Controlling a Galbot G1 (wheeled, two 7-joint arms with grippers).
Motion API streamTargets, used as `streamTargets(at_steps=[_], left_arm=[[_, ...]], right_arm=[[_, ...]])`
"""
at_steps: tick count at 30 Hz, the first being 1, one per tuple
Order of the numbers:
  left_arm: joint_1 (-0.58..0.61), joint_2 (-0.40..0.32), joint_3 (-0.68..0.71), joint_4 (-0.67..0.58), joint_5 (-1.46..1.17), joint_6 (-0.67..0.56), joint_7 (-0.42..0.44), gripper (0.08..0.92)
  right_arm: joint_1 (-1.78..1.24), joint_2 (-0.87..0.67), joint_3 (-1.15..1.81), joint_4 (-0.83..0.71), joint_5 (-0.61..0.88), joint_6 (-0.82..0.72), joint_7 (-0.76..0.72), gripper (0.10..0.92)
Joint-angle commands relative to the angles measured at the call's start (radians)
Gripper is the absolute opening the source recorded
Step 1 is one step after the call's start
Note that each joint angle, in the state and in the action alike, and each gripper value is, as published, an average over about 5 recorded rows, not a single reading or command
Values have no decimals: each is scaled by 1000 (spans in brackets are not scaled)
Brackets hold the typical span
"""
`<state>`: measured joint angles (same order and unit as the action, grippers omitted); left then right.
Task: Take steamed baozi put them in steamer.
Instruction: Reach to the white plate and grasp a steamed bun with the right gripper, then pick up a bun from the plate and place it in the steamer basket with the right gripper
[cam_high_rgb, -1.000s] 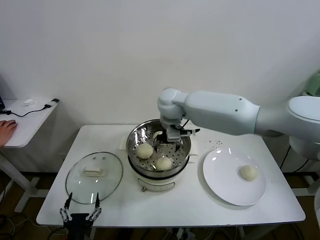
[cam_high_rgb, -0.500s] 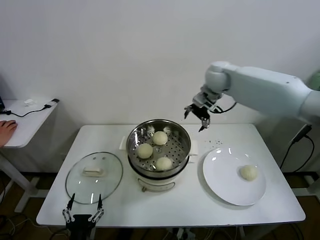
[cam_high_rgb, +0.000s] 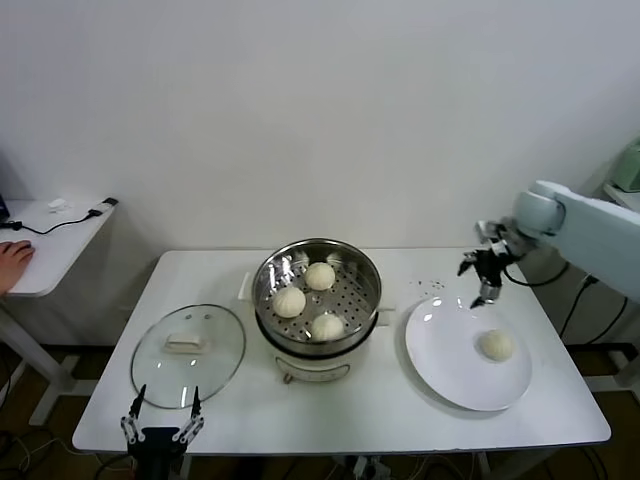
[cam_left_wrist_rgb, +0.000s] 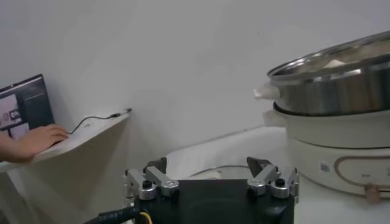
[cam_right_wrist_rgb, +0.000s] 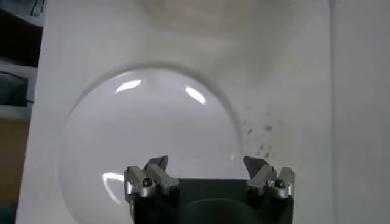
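My right gripper should close around the sides of the baozi (cam_high_rgb: 497, 345) on the white plate, because that baozi still has to go into the steamer.
The steel steamer (cam_high_rgb: 268, 285) stands mid-table on its cream base and holds three baozi: one at the back (cam_high_rgb: 320, 276), one at the left (cam_high_rgb: 289, 301), one at the front (cam_high_rgb: 327, 327). A fourth baozi (cam_high_rgb: 496, 344) lies on the white plate (cam_high_rgb: 440, 350) at the right. My right gripper (cam_high_rgb: 481, 278) is open and empty, hovering above the plate's far edge, behind that baozi. In the right wrist view its open gripper (cam_right_wrist_rgb: 206, 164) hangs over the bare plate (cam_right_wrist_rgb: 152, 128). My left gripper (cam_high_rgb: 161, 422) is parked open above the table's front left edge; the left wrist view shows that gripper (cam_left_wrist_rgb: 208, 168) open with the steamer (cam_left_wrist_rgb: 332, 85) beyond.
A round glass lid (cam_high_rgb: 188, 348) lies flat on the table left of the steamer. A side table (cam_high_rgb: 50, 240) with a cable and a person's hand (cam_high_rgb: 14, 260) stands at the far left. A wall runs behind the table.
My right gripper left a baozi in the steamer's back, rose out empty, and swung right to above the plate. The left arm has not moved.
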<state>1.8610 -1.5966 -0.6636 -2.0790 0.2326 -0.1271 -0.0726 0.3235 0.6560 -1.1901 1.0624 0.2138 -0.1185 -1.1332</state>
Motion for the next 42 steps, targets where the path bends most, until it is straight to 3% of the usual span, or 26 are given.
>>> streamTargets(at_steps=[1,27,37,42], left_arm=[[4,10,-3,1,6,1,0,823],[17,0,-15,9,9,-13,-2,823],[18,0,-15,8,10,-14,-1,823],[16,0,-14,7,12,-13,-1,823]], right_arm=[[-331,-98,272,-74,-214,4,-25,823],[-346,68,323,-166,-240,-2,-2,820],[-309,65,295,-176,-225,-2,-24,624],[-245,62,246,-165,-157,-12,-23,594]])
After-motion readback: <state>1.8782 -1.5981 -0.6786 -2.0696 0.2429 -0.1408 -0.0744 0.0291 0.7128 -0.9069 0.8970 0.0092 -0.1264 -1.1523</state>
